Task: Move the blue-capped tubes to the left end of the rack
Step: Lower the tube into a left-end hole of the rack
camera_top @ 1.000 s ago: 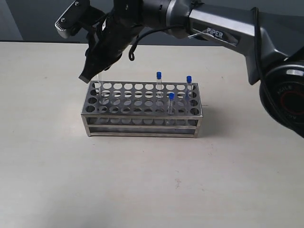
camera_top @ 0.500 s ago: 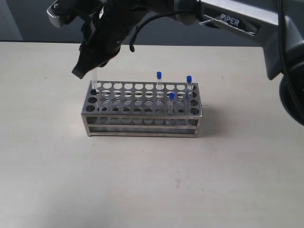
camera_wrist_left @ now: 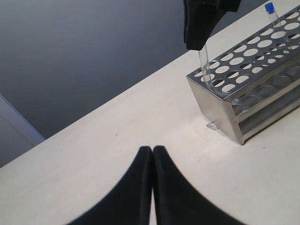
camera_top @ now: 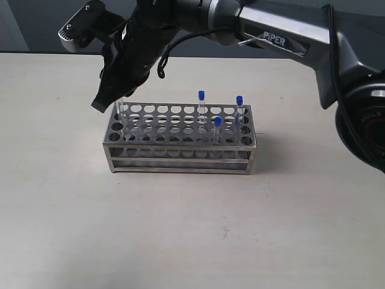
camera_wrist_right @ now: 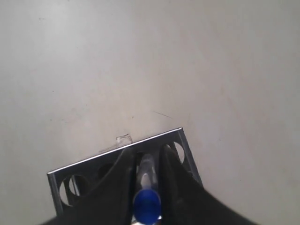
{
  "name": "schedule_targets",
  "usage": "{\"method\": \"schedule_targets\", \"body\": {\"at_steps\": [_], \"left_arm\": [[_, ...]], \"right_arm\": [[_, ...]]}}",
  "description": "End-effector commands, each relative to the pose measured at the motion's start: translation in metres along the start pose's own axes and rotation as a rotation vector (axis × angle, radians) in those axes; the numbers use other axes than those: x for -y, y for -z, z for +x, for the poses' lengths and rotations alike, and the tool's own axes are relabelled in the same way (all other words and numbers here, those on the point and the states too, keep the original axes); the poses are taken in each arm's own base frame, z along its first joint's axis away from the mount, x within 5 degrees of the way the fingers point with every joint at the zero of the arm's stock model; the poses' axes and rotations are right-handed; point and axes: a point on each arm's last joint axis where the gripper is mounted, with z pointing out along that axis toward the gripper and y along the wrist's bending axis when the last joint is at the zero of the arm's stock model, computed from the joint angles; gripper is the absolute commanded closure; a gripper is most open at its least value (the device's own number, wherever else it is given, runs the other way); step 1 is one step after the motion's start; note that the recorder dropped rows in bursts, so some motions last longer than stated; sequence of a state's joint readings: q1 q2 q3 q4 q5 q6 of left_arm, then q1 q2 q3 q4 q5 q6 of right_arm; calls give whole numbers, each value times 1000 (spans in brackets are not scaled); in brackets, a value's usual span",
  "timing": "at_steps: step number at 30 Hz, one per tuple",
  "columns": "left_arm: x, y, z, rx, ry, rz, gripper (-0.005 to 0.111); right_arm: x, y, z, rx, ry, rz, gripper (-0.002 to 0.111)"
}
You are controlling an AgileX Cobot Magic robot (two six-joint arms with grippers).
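Observation:
Next, I let go of the blue-capped tube with my right gripper in the back corner hole at the rack's empty end (camera_top: 122, 110) (camera_wrist_right: 175, 153).
The steel rack (camera_top: 180, 141) stands mid-table. My right gripper (camera_top: 111, 99) reaches across to the rack's left end, shut on a blue-capped tube (camera_top: 122, 112). The clear body of that tube hangs below the fingers, and its lower end sits at a hole in the end column. In the right wrist view the held tube's blue cap (camera_wrist_right: 146, 205) shows between the fingers over the rack's end (camera_wrist_right: 117, 152). Three more blue-capped tubes (camera_top: 201, 96) (camera_top: 239, 100) (camera_top: 217, 122) stand in holes near the right end. My left gripper (camera_wrist_left: 153, 150) is shut and empty above bare table, apart from the rack (camera_wrist_left: 253, 70).
The pale table (camera_top: 180, 241) stretches around the rack on all sides. The right arm's long grey link (camera_top: 289, 36) crosses above the rack's back right. A dark wall lies behind the table's far edge.
The right gripper carried the tube a little left, lifting it over the rack's end column, then came down so that the tube's lower end meets the top plate.

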State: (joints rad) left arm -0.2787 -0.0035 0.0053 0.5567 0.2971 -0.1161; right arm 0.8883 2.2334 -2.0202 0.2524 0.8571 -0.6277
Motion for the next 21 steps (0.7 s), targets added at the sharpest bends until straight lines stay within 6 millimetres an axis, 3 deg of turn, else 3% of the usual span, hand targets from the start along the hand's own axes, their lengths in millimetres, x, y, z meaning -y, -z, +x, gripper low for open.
{"method": "schedule_targets", "body": {"at_steps": [1,7,21], "left_arm": [[0,0,-2,9,7,4,106],[0,0,-2,9,7,4,106],[0,0,-2,9,7,4,106]], "right_arm": [[4,20,-15,55,15,33,109],[7,29,-25,95,11,57,109],[8,-1,-9,12,-14,22,109]]}}
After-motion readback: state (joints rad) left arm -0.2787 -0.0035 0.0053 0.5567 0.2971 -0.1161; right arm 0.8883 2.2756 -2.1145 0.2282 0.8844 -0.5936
